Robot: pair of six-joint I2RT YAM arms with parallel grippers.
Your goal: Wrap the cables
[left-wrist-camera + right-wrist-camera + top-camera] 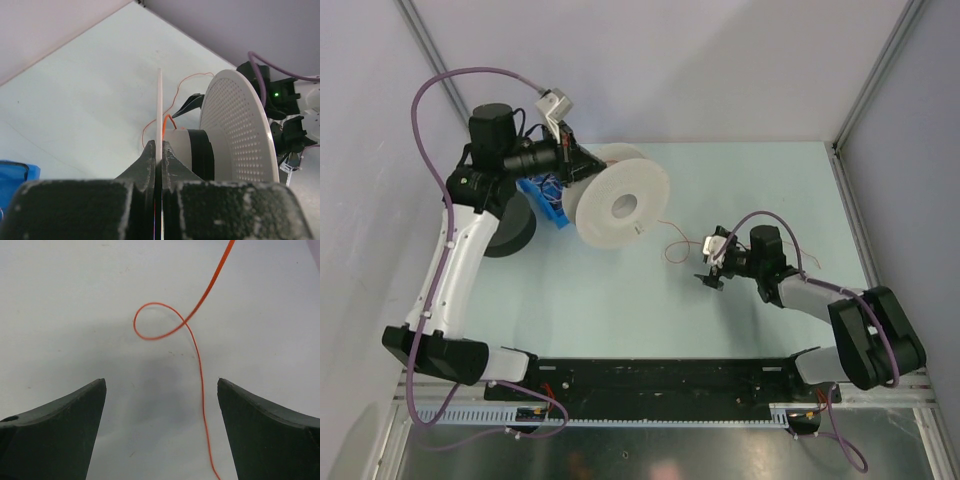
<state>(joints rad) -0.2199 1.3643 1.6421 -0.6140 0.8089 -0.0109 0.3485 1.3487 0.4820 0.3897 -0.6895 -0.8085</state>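
Note:
The robot's right gripper should close on the stretch (700, 243) (202, 385) of the orange cable just past its small loop, away from the white spool.
A white spool (620, 205) with two round flanges is held in the air over the table. My left gripper (572, 158) is shut on the rim of one flange (159, 107). The other flange (239, 132) is perforated, and the hub (192, 151) carries a black band. A thin orange cable (672, 240) runs from the spool across the table. My right gripper (710, 280) is open low over the table. In the right wrist view the cable (197, 352) makes a small loop and passes between the fingertips, closer to the right one, untouched.
A blue container (545, 200) and a dark round object (510, 228) sit behind the spool on the left. Grey walls enclose the table on three sides. A black rail (660, 378) runs along the near edge.

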